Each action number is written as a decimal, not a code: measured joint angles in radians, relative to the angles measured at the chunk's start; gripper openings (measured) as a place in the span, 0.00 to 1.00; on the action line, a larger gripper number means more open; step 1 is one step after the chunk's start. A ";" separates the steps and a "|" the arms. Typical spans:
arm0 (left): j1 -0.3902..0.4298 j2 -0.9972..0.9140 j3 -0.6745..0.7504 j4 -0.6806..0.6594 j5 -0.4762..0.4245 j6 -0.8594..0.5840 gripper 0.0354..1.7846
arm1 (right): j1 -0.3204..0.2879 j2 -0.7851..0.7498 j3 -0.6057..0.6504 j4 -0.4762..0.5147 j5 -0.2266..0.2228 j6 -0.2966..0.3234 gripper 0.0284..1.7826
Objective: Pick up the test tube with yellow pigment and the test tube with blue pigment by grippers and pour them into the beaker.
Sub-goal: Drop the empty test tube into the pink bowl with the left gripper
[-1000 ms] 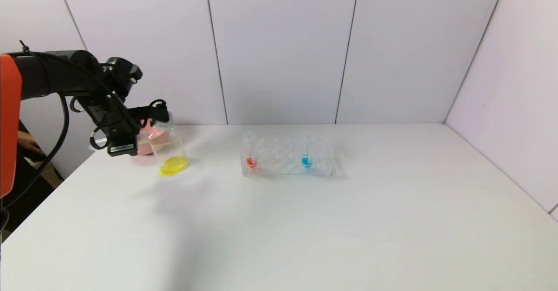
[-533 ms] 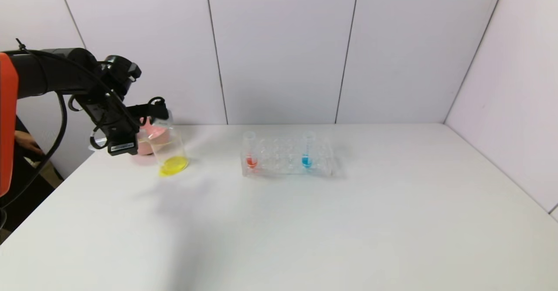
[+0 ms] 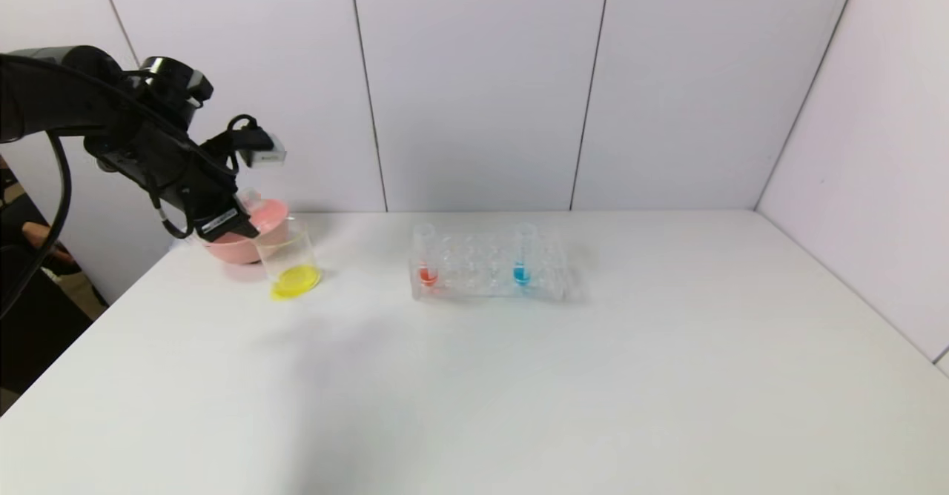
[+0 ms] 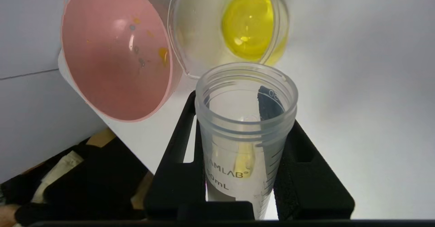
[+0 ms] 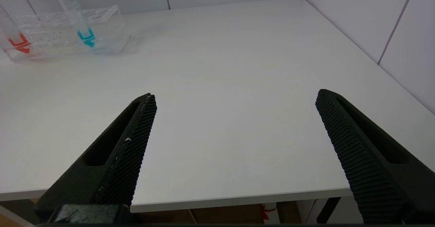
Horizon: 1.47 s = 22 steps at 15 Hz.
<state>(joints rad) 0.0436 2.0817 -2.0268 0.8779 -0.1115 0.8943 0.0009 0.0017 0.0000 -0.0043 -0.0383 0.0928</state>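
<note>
Next, my left gripper lets go of the test tube with yellow pigment inside the pink bowl (image 3: 253,229) (image 4: 129,55) beside the beaker.
My left gripper (image 3: 228,212) hangs over the table in front of the pink bowl, just left of the beaker, shut on the test tube with yellow pigment (image 4: 243,145). That clear tube holds only a yellow trace, and its open mouth points up toward the wrist camera. The beaker (image 3: 294,261) stands on the table with yellow liquid pooled in its base. The test tube with blue pigment (image 3: 523,254) stands upright in the clear rack (image 3: 489,276), also visible in the right wrist view as the blue tube (image 5: 80,19). My right gripper (image 5: 236,101) is open and empty above the table's near edge, out of the head view.
A pink bowl (image 3: 270,221) sits behind the beaker at the table's far left corner. A red-tipped tube (image 3: 426,258) stands at the rack's left end. White wall panels close the back and right of the white table (image 3: 519,391).
My left arm has risen and swung back to the left, lifting the held tube's mouth up and away from the beaker toward the pink bowl. The rack and beaker have not moved.
</note>
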 joint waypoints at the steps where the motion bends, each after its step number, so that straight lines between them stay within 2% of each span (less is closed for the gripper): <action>1: 0.000 -0.012 0.000 -0.005 -0.030 -0.034 0.29 | 0.000 0.000 0.000 0.000 0.000 0.000 0.96; 3: 0.001 -0.035 0.002 -0.034 -0.086 -0.100 0.29 | 0.001 0.000 0.000 0.000 0.000 0.000 0.96; 5: 0.002 -0.050 0.008 -0.122 -0.119 -0.177 0.29 | 0.000 0.000 0.000 0.000 0.000 0.000 0.96; 8: 0.002 -0.050 0.016 -0.343 -0.124 -0.344 0.29 | 0.000 0.000 0.000 0.000 0.000 0.000 0.96; 12: 0.004 -0.026 0.038 -0.676 -0.119 -0.660 0.29 | 0.000 0.000 0.000 0.000 0.000 0.000 0.96; 15: 0.045 0.018 0.051 -0.889 -0.119 -0.856 0.29 | 0.000 0.000 0.000 0.000 0.000 0.000 0.96; 17: 0.083 0.052 0.071 -0.995 -0.117 -0.900 0.29 | 0.000 0.000 0.000 0.000 0.000 0.000 0.96; 22: 0.172 0.116 0.250 -1.247 -0.123 -0.904 0.29 | 0.000 0.000 0.000 0.000 0.000 0.000 0.96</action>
<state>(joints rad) 0.2153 2.1974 -1.7766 -0.3689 -0.2347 -0.0096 0.0004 0.0013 0.0000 -0.0038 -0.0383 0.0932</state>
